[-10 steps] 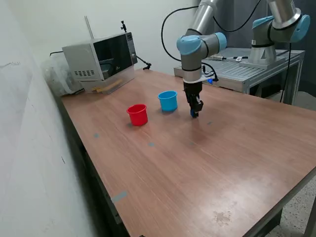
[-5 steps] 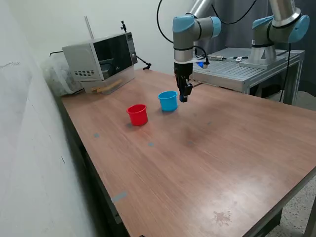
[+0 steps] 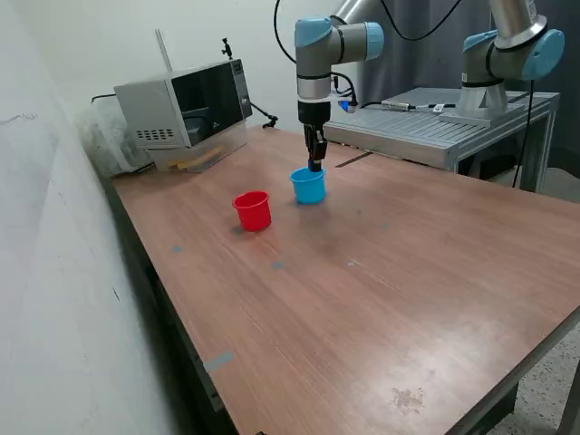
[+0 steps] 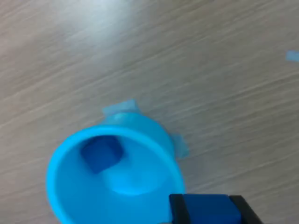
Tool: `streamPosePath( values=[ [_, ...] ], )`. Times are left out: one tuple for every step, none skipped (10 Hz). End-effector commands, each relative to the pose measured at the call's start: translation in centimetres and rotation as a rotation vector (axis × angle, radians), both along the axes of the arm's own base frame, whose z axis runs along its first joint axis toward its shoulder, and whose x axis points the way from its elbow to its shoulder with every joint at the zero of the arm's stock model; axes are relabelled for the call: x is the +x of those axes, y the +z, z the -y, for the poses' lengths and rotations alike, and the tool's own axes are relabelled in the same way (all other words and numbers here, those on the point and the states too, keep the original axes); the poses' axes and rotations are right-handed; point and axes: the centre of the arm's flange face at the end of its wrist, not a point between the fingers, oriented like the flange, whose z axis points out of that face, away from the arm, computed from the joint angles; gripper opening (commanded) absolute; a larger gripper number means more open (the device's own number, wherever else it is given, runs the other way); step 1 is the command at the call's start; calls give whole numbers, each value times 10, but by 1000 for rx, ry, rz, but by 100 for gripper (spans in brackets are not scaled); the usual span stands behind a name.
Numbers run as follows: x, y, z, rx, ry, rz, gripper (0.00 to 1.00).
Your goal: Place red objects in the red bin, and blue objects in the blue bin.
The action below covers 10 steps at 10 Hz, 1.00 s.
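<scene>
The dark blue cube in my gripper needs to be let go inside the blue bin [image 3: 309, 188] [image 4: 136, 167], next to the other dark blue cube there.
The blue bin [image 3: 308, 185] [image 4: 112, 177] is a light blue cup standing on the wooden table. One dark blue cube [image 4: 101, 153] lies inside it. My gripper [image 3: 314, 165] [image 4: 207, 211] hangs just above the cup's rim, shut on a second dark blue cube [image 4: 205, 210] held between its black fingers [image 4: 176, 211]. The red bin [image 3: 253, 210], a red cup, stands to the exterior view's left of the blue cup. No red cubes show on the table; the red cup's inside is hidden.
A microwave [image 3: 186, 111] sits at the table's far corner by the wall. A second robot arm [image 3: 503, 54] stands on a metal bench [image 3: 444, 131] behind the table. Small tape marks [image 3: 277, 265] dot the wood.
My arm has lifted and swung toward the exterior view's left with the blue cube, from the table beside the blue cup to just above the cup's rim.
</scene>
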Motion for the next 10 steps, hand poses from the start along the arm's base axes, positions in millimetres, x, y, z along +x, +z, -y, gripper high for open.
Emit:
streamPosePath(
  values=[
    [2,-2,-41,22,-58,16,0],
    [4,-4,-49,23,-71,21,0],
    [6,-5,-52,24,-76,26,0],
    [7,-5,-54,31,-79,29,0],
    [8,-7,-55,32,-81,33,0],
    [8,-6,-55,33,-81,31,0],
    [8,-6,-54,33,-79,31,0],
    [9,-7,-53,28,-78,50,0],
    [9,-8,-53,27,-79,55,0],
    [9,-8,-52,27,-76,55,100]
  ],
)
